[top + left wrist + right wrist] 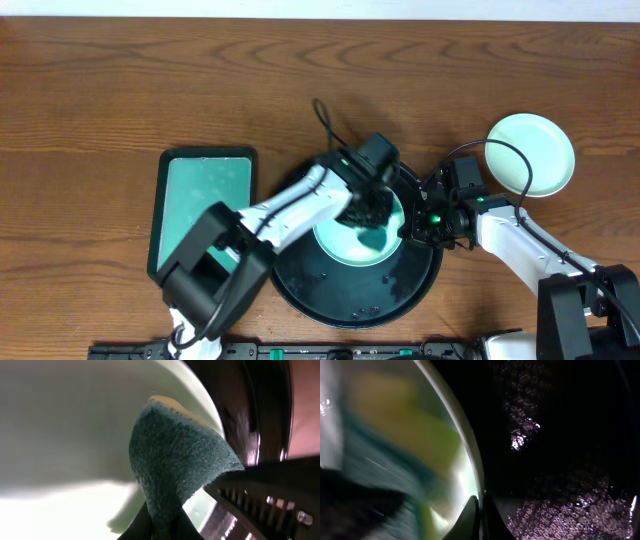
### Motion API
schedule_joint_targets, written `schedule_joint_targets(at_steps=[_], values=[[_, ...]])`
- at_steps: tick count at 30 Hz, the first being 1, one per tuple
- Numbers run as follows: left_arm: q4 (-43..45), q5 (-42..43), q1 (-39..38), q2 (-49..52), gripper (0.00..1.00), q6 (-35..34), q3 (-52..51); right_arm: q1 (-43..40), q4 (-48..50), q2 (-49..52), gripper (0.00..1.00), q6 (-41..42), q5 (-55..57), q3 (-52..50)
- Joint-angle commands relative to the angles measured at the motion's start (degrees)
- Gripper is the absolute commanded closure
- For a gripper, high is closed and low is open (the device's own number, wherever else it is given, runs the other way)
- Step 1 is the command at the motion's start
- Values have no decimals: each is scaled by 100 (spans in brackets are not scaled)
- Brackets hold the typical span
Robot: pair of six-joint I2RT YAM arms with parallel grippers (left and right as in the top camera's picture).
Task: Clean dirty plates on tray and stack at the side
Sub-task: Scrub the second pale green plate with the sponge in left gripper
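The dark teal sponge will leave my left gripper around the middle of the teal-green rectangular tray's wet bottom (211,224).
A pale mint plate (345,243) lies on the black tray (350,300). My left gripper (366,207) is shut on a dark teal sponge (175,460) with a yellow backing and presses it onto that plate (70,425). My right gripper (413,226) is shut on the plate's right rim (470,455), with its fingertips (480,512) pinching the edge over the wet tray (560,435). Another pale plate (530,153) sits on the table at the right, off the tray. A third plate is not visible.
A teal-green rectangular tray (203,205) lies left of the black tray, holding only soapy water. Cables run over the table behind the arms. The black tray floor shows foam and droplets (560,515).
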Motion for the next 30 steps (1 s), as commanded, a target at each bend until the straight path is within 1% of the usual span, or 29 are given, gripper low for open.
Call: schedule_joint_targets(at_steps=[1,4,8,9,12,13,18,22,25,30], values=[[-26,203,-111,315,93,-109,109,17,-72,26,99,-136,37,26],[-31,282,-111,540,92,-122,109,17,-116,26,99,-136,37,26],[-66,151,94,710,93,-122,109,17,-232,26,99,-136,37,26],[-129,-22,168,710,93,-122,109,17,-247,26,99,-136,37,26],[-476,-979,450,699,93,-122,118,17,-258,26,99,-136,37,26],[-549,-1156,525,699,93,-122,120,17,-258,26,99,-136,37,26],[-804,-1521,894,688,93,-52,160,17,-258,26,99,-138,39,26],[-1187,-2267,951,678,93,-33,367,17,-260,26,99,-136,39,26],[-1526,-2667,931,662,93,79,638,17,-254,26,99,-136,44,26],[-1928,-2811,826,448,93,79,916,17,-234,26,99,-136,55,26]])
